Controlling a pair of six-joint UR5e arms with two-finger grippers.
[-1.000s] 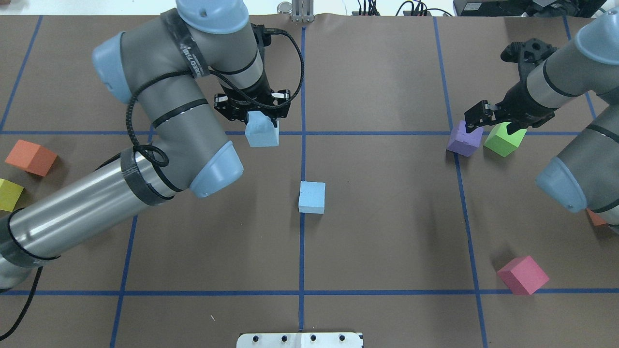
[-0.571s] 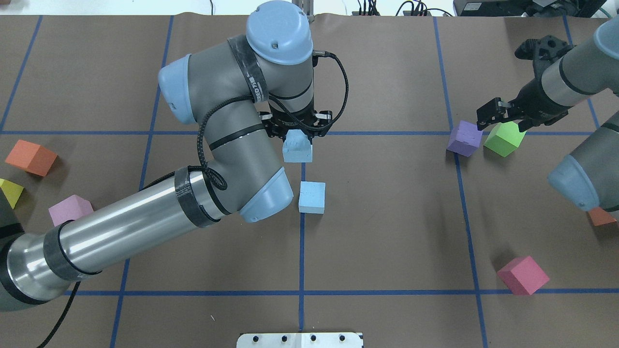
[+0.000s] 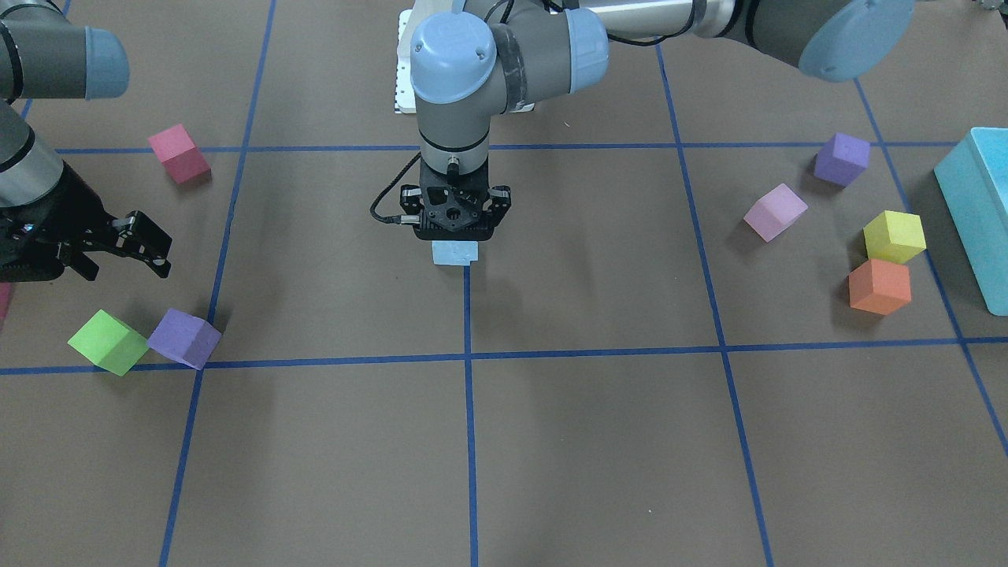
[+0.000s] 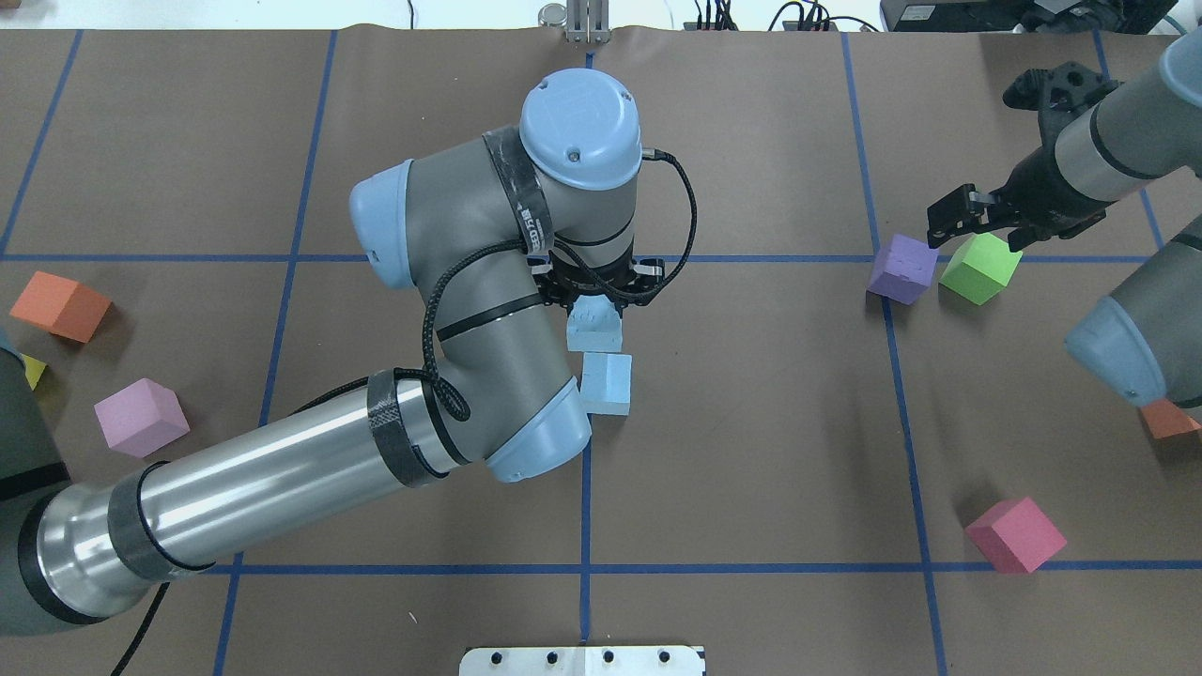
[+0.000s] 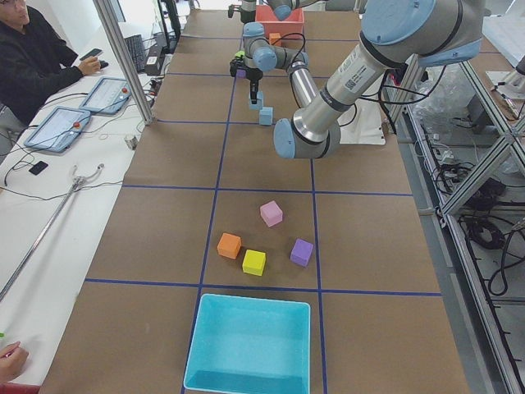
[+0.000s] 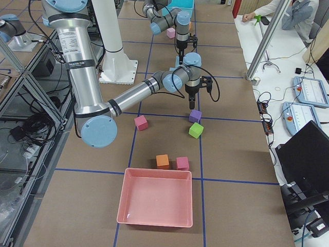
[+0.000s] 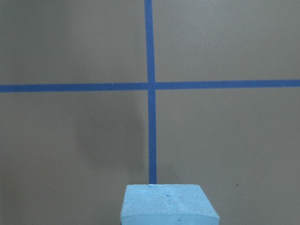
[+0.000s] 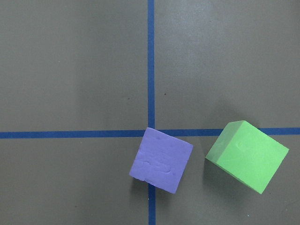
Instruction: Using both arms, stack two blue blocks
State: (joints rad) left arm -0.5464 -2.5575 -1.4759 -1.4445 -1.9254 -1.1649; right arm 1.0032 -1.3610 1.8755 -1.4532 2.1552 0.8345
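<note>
My left gripper is to release the pale blue block, now held just beyond the second one, on top of the blue block [image 3: 451,226] that lies on the centre tape line.
My left gripper [image 4: 595,299] is shut on one pale blue block [image 4: 593,326] and holds it in the air, just beyond the second blue block [image 4: 606,383], which lies on the centre tape line. The held block overlaps the far edge of the lying one from overhead. The front view shows the left gripper [image 3: 455,228] pointing down with the held block [image 3: 455,252] under it. The left wrist view shows that block [image 7: 168,204] at its bottom edge. My right gripper [image 4: 977,233] is open and empty, above a purple cube [image 4: 901,268] and a green cube [image 4: 979,268].
A red-pink cube [image 4: 1014,533] lies at the near right. Orange [image 4: 58,305] and lilac [image 4: 141,416] cubes lie at the left. A large teal box [image 3: 976,213] stands past them. A pink tray [image 6: 157,198] sits at the right end.
My left arm has carried the blue block right and toward the robot, close to the lying blue block. My right gripper has drawn back slightly from the purple and green cubes.
</note>
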